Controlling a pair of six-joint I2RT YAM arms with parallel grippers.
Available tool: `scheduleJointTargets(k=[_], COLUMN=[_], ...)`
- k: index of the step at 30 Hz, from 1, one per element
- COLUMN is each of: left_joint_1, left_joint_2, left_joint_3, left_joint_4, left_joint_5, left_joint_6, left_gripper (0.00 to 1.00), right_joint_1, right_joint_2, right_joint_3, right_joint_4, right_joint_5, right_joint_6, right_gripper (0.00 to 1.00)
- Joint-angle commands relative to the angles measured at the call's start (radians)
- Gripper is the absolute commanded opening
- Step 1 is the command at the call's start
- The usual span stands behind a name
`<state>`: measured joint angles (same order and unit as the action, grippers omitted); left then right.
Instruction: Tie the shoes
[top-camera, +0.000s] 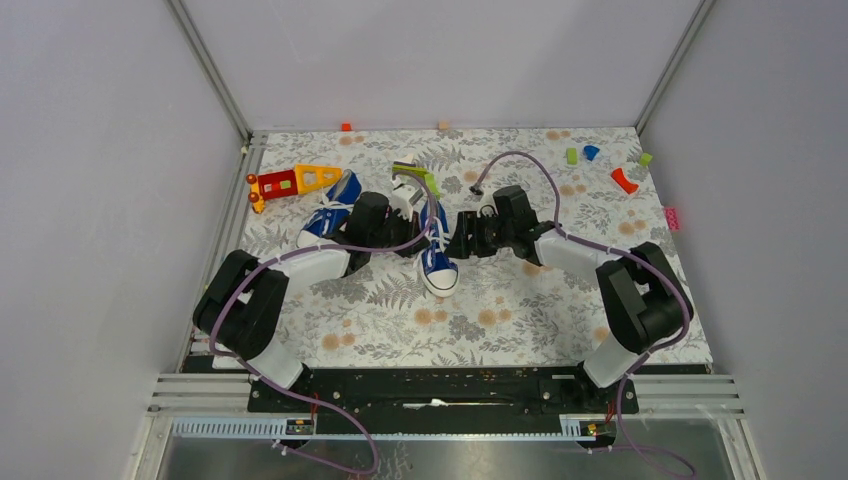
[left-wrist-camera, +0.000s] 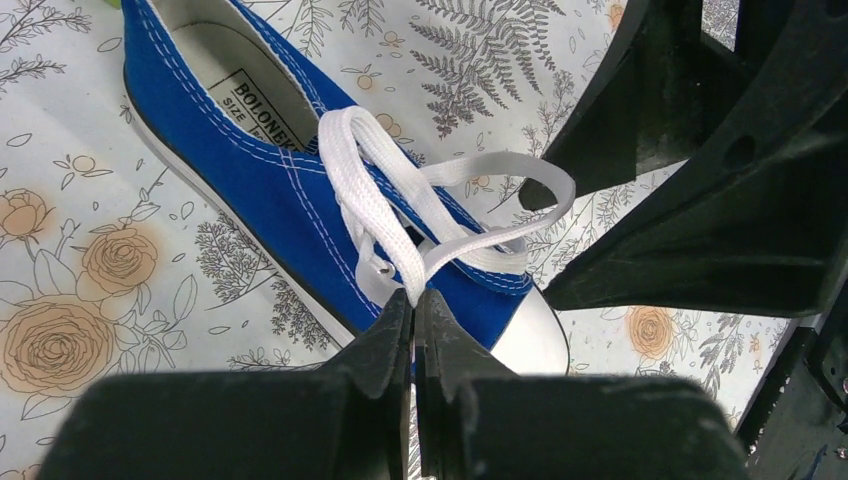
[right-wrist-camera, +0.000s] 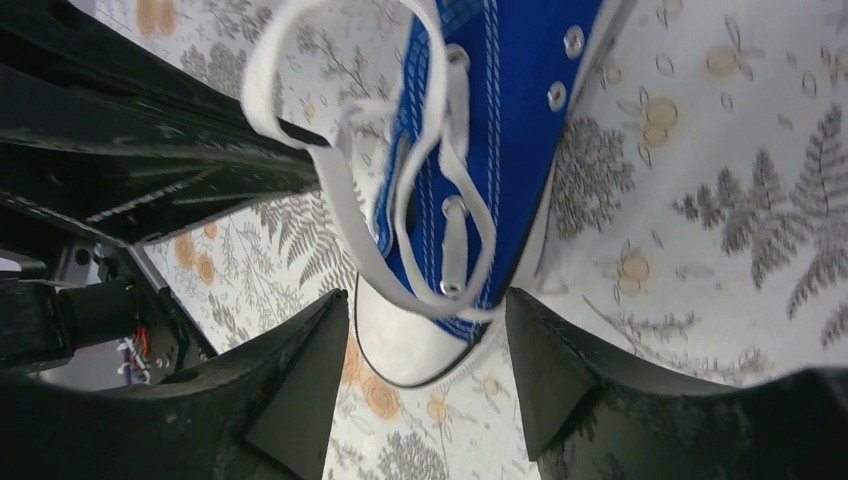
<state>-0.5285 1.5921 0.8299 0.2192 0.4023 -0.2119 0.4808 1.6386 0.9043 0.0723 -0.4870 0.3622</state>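
Note:
Two pieces of the white lace are pinched together in my left gripper, so my right gripper will take the lace's loose loop (left-wrist-camera: 562, 190) while my left gripper opens and takes one piece again.
Two blue canvas shoes with white laces lie on the flowered table. One shoe (top-camera: 330, 212) lies left of my left arm. The other shoe (top-camera: 438, 262) (left-wrist-camera: 250, 160) (right-wrist-camera: 500, 110) is in the middle, toe toward the arms. My left gripper (top-camera: 418, 232) (left-wrist-camera: 413, 296) is shut on its white lace (left-wrist-camera: 385, 215), which hangs in loose loops above the shoe. My right gripper (top-camera: 453, 240) (right-wrist-camera: 428, 300) is open just above the white toe cap (right-wrist-camera: 415, 345), with a loop of the white lace between its fingers.
A red, orange and yellow toy (top-camera: 293, 182) lies at the back left, and a green piece (top-camera: 422, 178) lies behind the middle shoe. Small coloured blocks (top-camera: 624, 180) are scattered at the back right. A purple cable (top-camera: 520, 158) curls over the table behind my right arm.

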Motion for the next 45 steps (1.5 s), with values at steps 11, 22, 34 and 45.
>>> scheduleJointTargets(k=[11,22,34,45], left_joint_1=[0.016,0.018,0.039,0.033], left_joint_2=[-0.036,-0.076,-0.198,-0.049], left_joint_3=[0.052,0.047,-0.104,-0.021], left_joint_4=[0.022,-0.064,-0.028,0.025], left_joint_5=[-0.012,-0.085,-0.093,0.010], left_joint_6=[-0.030,-0.064,-0.054,0.017], left_gripper=[0.01,0.32,0.56,0.61], right_joint_1=[0.052,0.061,0.061,0.061], right_joint_2=[0.062,-0.042,-0.073,-0.030], right_joint_3=[0.044,-0.023,0.087,0.116], right_joint_4=[0.141,0.106,-0.045,-0.055], right_joint_5=[0.061,0.108,0.100,0.089], right_joint_6=[-0.083,-0.063,-0.019,-0.002], right_gripper=[0.44,0.09,0.03,0.03])
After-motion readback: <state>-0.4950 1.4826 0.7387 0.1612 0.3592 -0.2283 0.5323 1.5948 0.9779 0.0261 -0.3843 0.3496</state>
